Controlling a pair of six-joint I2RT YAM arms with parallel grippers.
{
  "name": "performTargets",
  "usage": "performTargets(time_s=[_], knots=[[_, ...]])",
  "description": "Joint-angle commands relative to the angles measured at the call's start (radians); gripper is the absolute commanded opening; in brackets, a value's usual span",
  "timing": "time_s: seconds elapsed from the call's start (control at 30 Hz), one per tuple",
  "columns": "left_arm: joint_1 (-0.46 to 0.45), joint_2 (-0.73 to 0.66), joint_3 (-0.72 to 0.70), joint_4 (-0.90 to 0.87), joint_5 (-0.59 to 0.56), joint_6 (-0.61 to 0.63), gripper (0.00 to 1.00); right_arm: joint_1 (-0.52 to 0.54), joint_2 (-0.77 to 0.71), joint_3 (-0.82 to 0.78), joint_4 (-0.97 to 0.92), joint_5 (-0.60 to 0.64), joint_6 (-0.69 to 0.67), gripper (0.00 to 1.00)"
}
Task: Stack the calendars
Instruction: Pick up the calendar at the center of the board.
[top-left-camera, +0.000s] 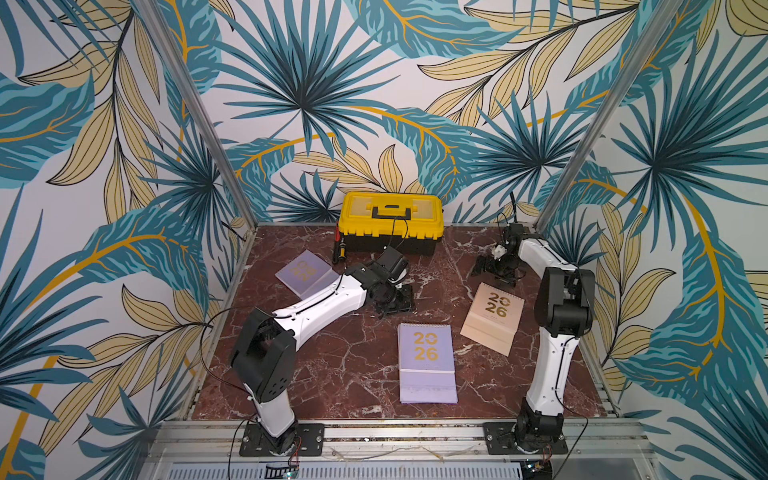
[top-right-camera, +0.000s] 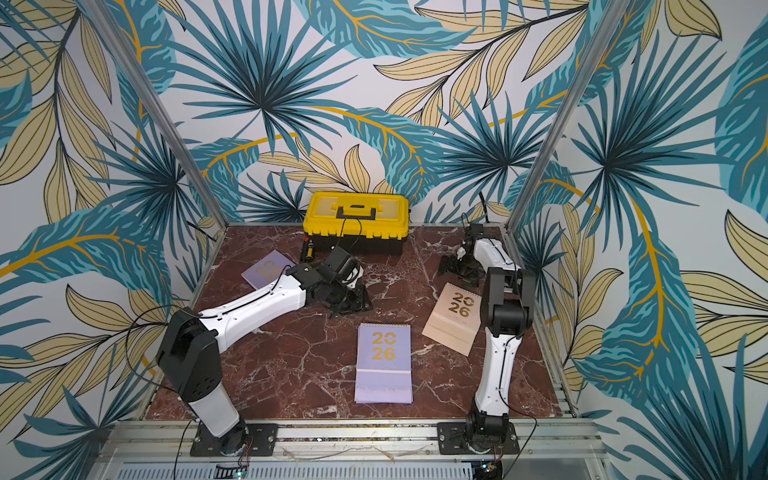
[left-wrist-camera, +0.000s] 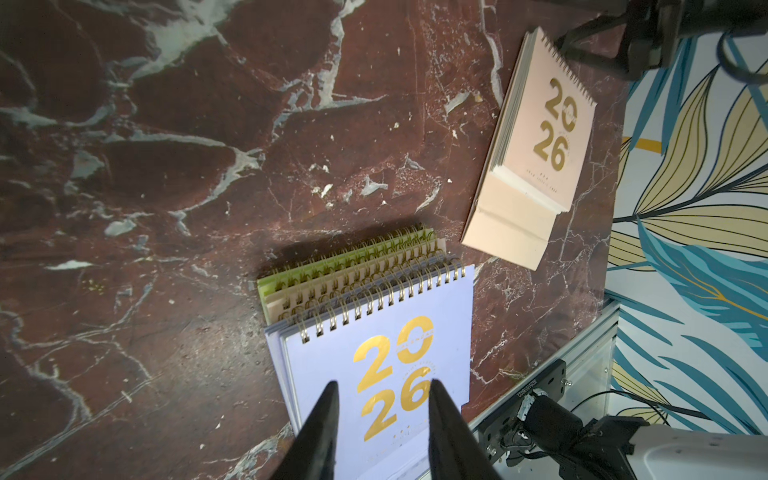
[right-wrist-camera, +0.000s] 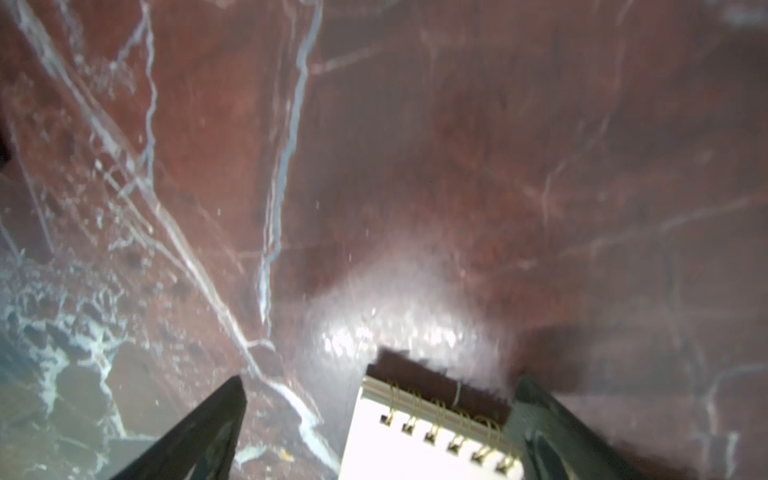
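Observation:
The peach calendar is next: my right gripper needs to go around it and close on the calendar's long side edge (top-left-camera: 517, 322) facing away from the stack.
In both top views a stack of calendars with a lilac one (top-left-camera: 426, 361) (top-right-camera: 384, 361) on top lies at the front middle. In the left wrist view peach and green (left-wrist-camera: 332, 266) calendars show under the lilac cover (left-wrist-camera: 374, 332). A single peach calendar (top-left-camera: 494, 318) (left-wrist-camera: 536, 141) lies to the right. Another lilac calendar (top-left-camera: 305, 272) lies at the back left, partly under my left arm. My left gripper (top-left-camera: 399, 305) (left-wrist-camera: 384, 384) hangs open behind the stack, holding nothing. My right gripper (top-left-camera: 494, 272) (right-wrist-camera: 380, 378) is wide open at the peach calendar's spiral edge (right-wrist-camera: 436, 419).
A yellow-and-black toolbox (top-left-camera: 390, 222) stands at the back middle, with a red-and-black tool (top-left-camera: 338, 249) at its left end. The marble tabletop (top-left-camera: 353, 365) is bounded by metal rails and leaf-patterned walls.

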Motion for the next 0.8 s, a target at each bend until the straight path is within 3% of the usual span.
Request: performTargets(time_s=[0.0, 0.13, 0.37, 0.6, 0.77], knots=[[-0.012, 0.027, 0.057, 0.007, 0.01, 0.018, 0.37, 0.014, -0.029, -0.099, 0.021, -0.044, 0.034, 0.99], [-0.032, 0.071, 0.106, 0.021, 0.029, 0.017, 0.37, 0.015, -0.104, -0.142, 0.037, -0.02, 0.036, 0.99], [-0.071, 0.196, 0.249, 0.078, 0.059, -0.003, 0.36, -0.017, -0.25, -0.028, -0.116, 0.029, 0.074, 0.99], [-0.117, 0.358, 0.419, 0.139, 0.074, -0.043, 0.24, -0.142, -0.501, -0.409, 0.047, -0.039, 0.239, 0.99], [-0.14, 0.478, 0.547, 0.139, 0.084, -0.056, 0.08, -0.203, -0.618, -0.572, 0.094, -0.058, 0.276, 0.99]])
